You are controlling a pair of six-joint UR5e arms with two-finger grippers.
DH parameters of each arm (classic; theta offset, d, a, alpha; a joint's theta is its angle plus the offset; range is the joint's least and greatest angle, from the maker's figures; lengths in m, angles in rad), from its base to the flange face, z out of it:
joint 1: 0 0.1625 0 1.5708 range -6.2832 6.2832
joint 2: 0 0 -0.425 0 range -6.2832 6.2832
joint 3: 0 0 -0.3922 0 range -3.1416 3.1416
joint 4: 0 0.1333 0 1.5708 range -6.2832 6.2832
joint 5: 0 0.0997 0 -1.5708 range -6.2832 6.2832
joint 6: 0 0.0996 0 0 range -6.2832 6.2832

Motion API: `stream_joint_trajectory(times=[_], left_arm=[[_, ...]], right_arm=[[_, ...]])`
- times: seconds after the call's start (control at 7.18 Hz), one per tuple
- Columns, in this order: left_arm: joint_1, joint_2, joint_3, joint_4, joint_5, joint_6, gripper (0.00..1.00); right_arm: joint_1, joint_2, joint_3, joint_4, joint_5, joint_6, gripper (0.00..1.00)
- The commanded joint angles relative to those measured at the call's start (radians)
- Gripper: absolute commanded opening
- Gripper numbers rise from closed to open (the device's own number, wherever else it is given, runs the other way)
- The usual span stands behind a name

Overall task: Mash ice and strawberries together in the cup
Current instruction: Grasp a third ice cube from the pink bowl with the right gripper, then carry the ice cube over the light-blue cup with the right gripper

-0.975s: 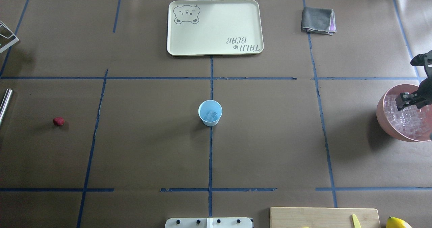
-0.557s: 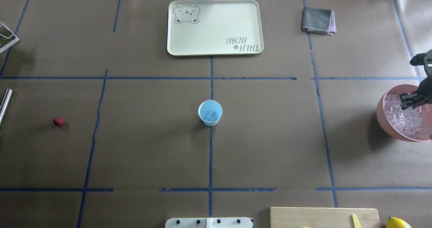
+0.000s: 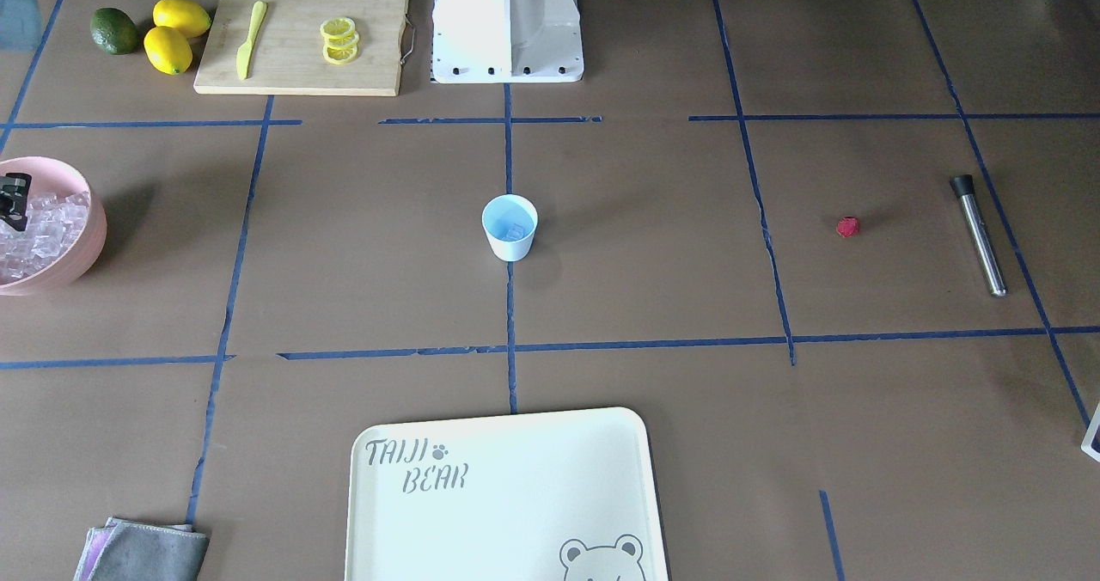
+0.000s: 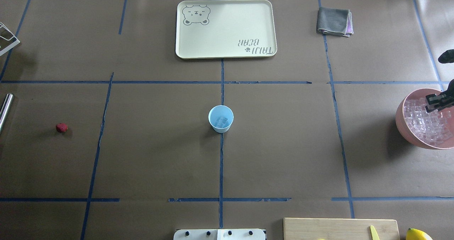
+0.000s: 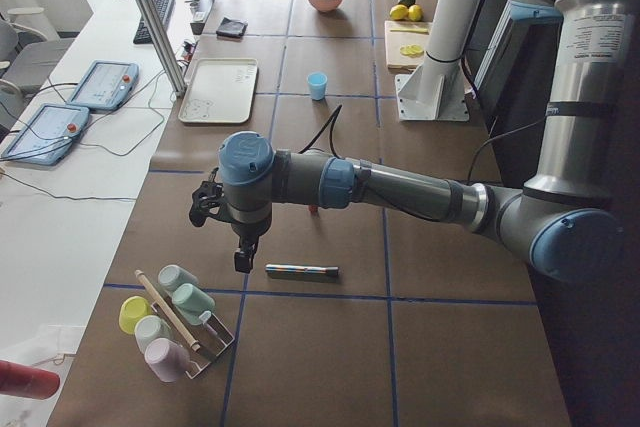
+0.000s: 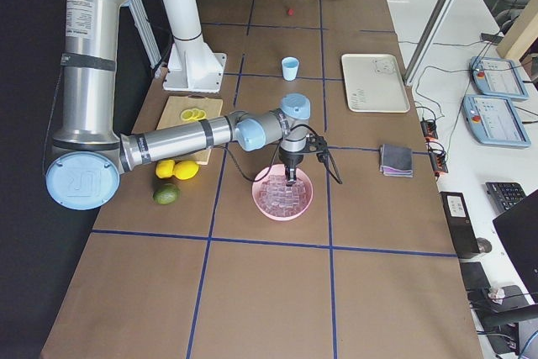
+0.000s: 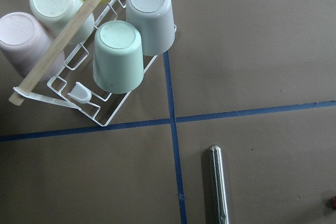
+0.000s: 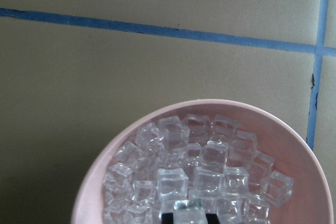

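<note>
Next, my right gripper releases its ice cube inside the light-blue cup (image 3: 510, 224), to join the ice that is already at the bottom of the cup.
The light-blue cup (image 4: 220, 118) stands upright at the table's middle with a clear ice cube (image 4: 222, 121) in its bottom. More ice (image 8: 210, 171) fills the pink bowl (image 4: 402, 121) at the right edge. My right gripper (image 4: 435, 103) hangs over that bowl; the right wrist view shows its black fingertips (image 8: 168, 217) shut on one ice cube (image 8: 186, 208). A small red strawberry (image 4: 61, 127) lies alone on the paper at the far left. My left gripper (image 5: 243, 257) shows only in the exterior left view, above a metal muddler (image 5: 301, 270), so I cannot tell its state.
A cream tray (image 4: 225, 28) lies at the back centre, a grey cloth (image 4: 334, 21) to its right. A cutting board (image 3: 301, 39) with lemon slices and a yellow knife, lemons (image 3: 172, 35) and a green fruit (image 3: 114, 30) lie near the base. A rack of cups (image 7: 89, 40) stands past the muddler (image 7: 219, 184).
My right gripper has risen a little over the pink bowl, and its fingers have drawn closer together. The cup and strawberry stay where they were.
</note>
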Motion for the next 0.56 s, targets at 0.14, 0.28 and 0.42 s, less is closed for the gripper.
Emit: stream_joint_trajectory(times=[0.14,0.28,0.42], left_arm=[[0.000,0.002,0.000,0.000,0.002,0.000,1.00],[0.009,0.002,0.000,0.000,0.005,0.000,1.00],[0.021,0.000,0.000,-0.001,0.007,0.001,1.00]], right_arm=[[0.000,0.158,0.221,-0.308,0.022,0.015,0.00],[-0.092,0.285,0.213,-0.371,0.031,0.093,0.00],[-0.205,0.432,0.186,-0.393,0.020,0.291,0.00]])
